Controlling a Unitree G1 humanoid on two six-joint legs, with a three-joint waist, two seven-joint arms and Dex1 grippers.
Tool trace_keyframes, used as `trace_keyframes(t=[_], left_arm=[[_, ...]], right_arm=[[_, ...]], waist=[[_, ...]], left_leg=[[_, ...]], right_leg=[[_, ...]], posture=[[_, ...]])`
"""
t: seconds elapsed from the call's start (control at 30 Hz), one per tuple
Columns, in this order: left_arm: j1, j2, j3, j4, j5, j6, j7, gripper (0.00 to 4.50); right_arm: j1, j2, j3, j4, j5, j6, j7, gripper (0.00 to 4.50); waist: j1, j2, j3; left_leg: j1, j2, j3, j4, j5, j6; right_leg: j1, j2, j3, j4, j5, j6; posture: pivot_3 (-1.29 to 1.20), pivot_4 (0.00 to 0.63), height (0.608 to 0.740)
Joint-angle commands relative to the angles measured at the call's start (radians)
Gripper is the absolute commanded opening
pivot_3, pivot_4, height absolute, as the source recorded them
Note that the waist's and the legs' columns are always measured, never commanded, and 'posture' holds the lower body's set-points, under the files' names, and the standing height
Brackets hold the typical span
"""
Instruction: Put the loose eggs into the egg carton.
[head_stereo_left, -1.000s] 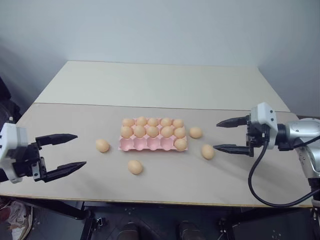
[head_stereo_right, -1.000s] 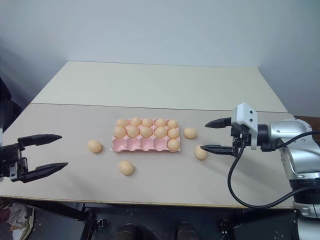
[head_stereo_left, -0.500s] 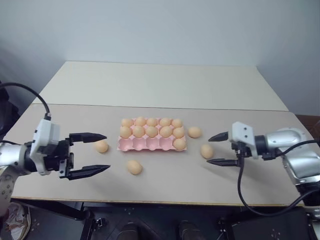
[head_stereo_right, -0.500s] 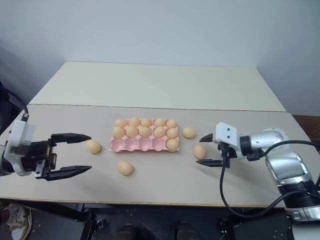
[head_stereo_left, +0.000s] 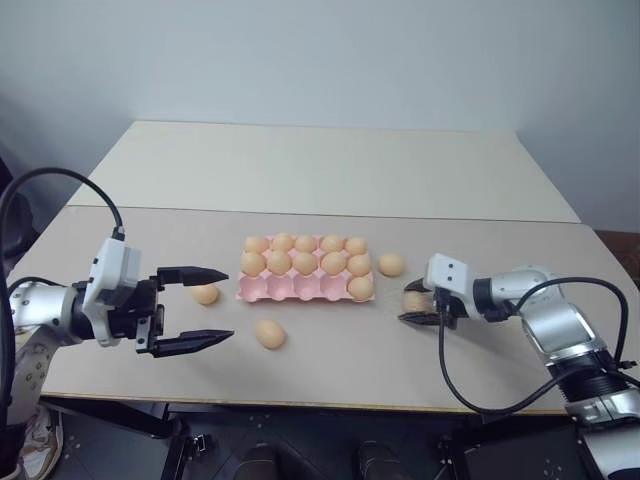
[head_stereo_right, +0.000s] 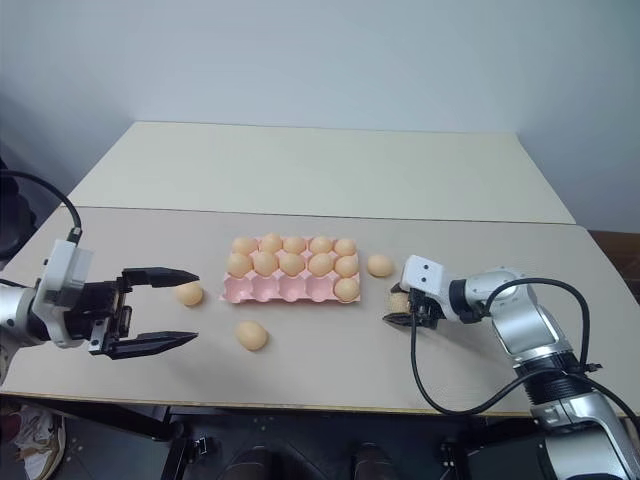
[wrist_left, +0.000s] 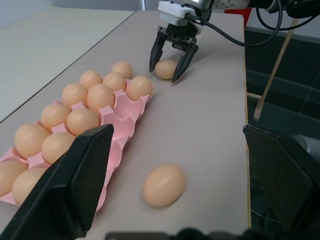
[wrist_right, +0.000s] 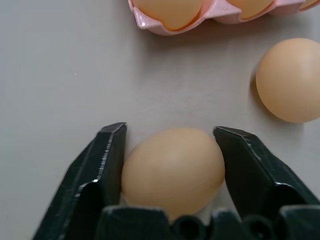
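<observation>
Next, my right gripper releases the loose egg in the empty cup (head_stereo_left: 333, 286) beside the front row's only egg.
The pink egg carton (head_stereo_left: 290, 291) lies mid-table; its two back rows are full, and the front row holds one egg at its right end. Right of it, my right gripper (head_stereo_left: 406, 304) is shut on a loose egg (wrist_right: 172, 170) that rests on the table, a black finger (wrist_right: 102, 165) pressed to each side. Another loose egg (head_stereo_left: 391, 264) lies just beyond it. A third loose egg (head_stereo_left: 205, 294) sits left of the carton, and one more (head_stereo_left: 269, 333) lies in front of it. My left gripper (head_stereo_left: 229, 304) hangs open, level, just left of those two.
The table (head_stereo_left: 320, 170) is made of two pale boards with a seam behind the carton. The front edge (head_stereo_left: 320, 405) runs close below both grippers. A black cable (head_stereo_left: 470, 385) loops from the right wrist over that edge.
My right gripper has sunk to the table and closed around the egg right of the carton. My left gripper has swung in to the right, towards the eggs on the left.
</observation>
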Motion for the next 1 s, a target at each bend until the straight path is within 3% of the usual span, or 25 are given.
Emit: trace_keyframes(t=[0.03,0.27,0.47,0.77,1.0], left_arm=[[0.002,0.001,0.019,-0.024,-0.008,-0.009,0.004,4.5],[-0.014,0.007,0.02,-0.01,0.001,-0.023,0.002,4.5],[-0.049,0.007,0.061,0.024,-0.022,-0.025,0.015,4.5],[-0.124,-0.061,0.126,0.034,-0.15,0.054,0.131,4.5],[-0.071,-0.048,0.148,0.019,-0.143,0.048,0.118,4.5]], right_arm=[[-0.003,-0.004,-0.017,-0.012,0.007,-0.011,0.003,2.41],[-0.026,0.013,-0.046,-0.111,0.057,0.022,0.005,2.41],[-0.113,0.101,-0.04,-0.215,0.125,0.089,-0.021,2.41],[-0.281,0.354,0.084,0.008,0.013,0.018,-0.158,2.41],[-0.298,0.408,0.119,0.057,-0.025,0.008,-0.166,2.41]], waist=[[0.0,0.0,0.0],[0.0,0.0,0.0],[-0.008,0.0,0.0],[-0.007,0.0,0.0],[-0.004,0.0,0.0]], left_leg=[[0.0,0.0,0.0,0.0,0.0,0.0],[0.0,0.0,0.0,0.0,0.0,0.0],[-0.001,0.001,0.001,0.0,0.0,0.0],[-0.006,0.004,0.001,0.001,0.0,0.0],[-0.006,0.004,0.001,0.001,0.0,-0.001]], right_leg=[[0.0,0.0,0.0,0.0,0.0,0.0],[0.0,0.0,0.0,0.0,0.0,0.0],[-0.004,0.002,0.003,0.004,0.0,0.0],[-0.011,0.005,0.004,0.006,0.0,-0.001],[-0.011,0.005,0.004,0.006,0.001,-0.001]], posture=[[0.0,0.15,0.74],[0.0,0.15,0.74],[0.0,0.15,0.74],[0.0,0.15,0.74],[0.0,0.15,0.74]])
